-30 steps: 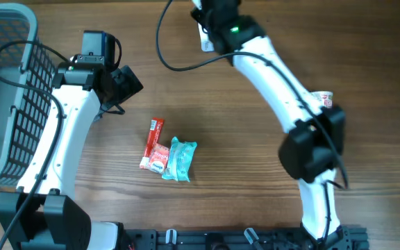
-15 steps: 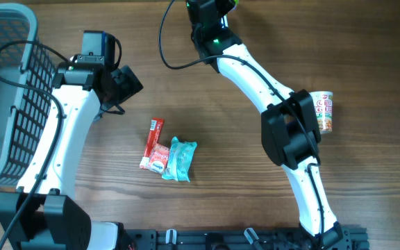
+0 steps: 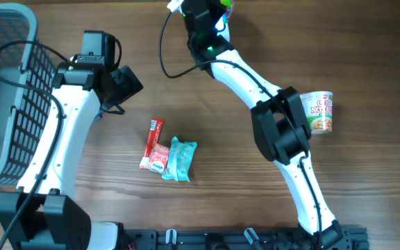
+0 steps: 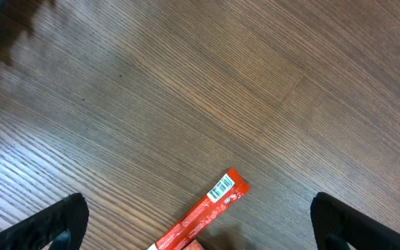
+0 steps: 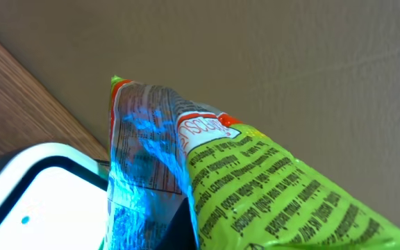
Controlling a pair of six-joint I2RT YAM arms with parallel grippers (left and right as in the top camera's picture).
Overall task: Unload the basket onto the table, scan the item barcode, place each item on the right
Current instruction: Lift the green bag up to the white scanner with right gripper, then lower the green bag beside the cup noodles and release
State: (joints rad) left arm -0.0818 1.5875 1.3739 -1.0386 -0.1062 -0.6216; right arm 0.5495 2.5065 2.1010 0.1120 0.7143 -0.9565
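I should release the green packet with my right gripper on the table point(image 3: 260, 124) beside the noodle cup, toward the teal packet.
The item is a bright green snack packet point(image 5: 283, 184), and my right gripper point(image 5: 210, 232) is shut on it, with the fingers mostly hidden behind the wrapper. Blue light falls across the packet's printed back panel point(image 5: 141, 139), which faces a white scanner point(image 5: 40, 191) at the lower left. In the overhead view the right gripper point(image 3: 210, 10) holds the green packet point(image 3: 226, 7) at the table's far edge. Left of the middle, my left gripper point(image 3: 129, 83) hangs open and empty. In the left wrist view its two fingertips point(image 4: 61, 222) stand wide apart above the wood.
A red stick packet point(image 3: 156, 132) with a barcode point(image 4: 222, 186), a pink packet point(image 3: 156, 160) and a teal packet point(image 3: 180, 160) lie mid-table. A cup of noodles point(image 3: 318, 111) lies on its side at the right. A grey plastic basket point(image 3: 5, 97) fills the left edge.
The right arm has swung left and toward the far edge with the green packet, uncovering the cup of noodles. The left arm has not moved.
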